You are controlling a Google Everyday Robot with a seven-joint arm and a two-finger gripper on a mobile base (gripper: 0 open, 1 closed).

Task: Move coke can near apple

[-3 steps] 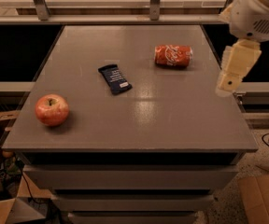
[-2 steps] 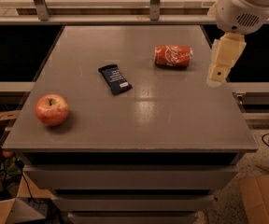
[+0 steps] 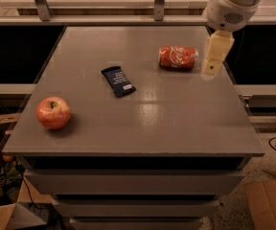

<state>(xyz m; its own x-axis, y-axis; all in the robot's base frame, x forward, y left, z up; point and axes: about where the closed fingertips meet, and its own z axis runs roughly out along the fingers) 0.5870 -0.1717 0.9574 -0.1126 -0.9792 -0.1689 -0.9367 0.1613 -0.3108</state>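
Observation:
Next, my gripper will go to the coke can's middle (image 3: 180,57) and close there, across its red body.
The coke can (image 3: 178,57) lies on its side at the back right of the grey table (image 3: 143,123), red-orange with white script. The apple (image 3: 53,112) sits upright near the front left edge, far from the can. My gripper (image 3: 212,67) hangs just right of the can, close to its end and well above the table top, holding nothing. Only one pale finger (image 3: 215,52) shows, seen edge-on below the white wrist.
A flat dark blue snack wrapper (image 3: 118,81) lies between the can and the apple, left of the can. A rail with metal posts (image 3: 159,1) runs behind the table. Cardboard boxes (image 3: 270,202) and cables lie on the floor beside the table.
My gripper has moved left and toward the back of the table, from the right edge to just beside the can. Can, apple and wrapper have not moved.

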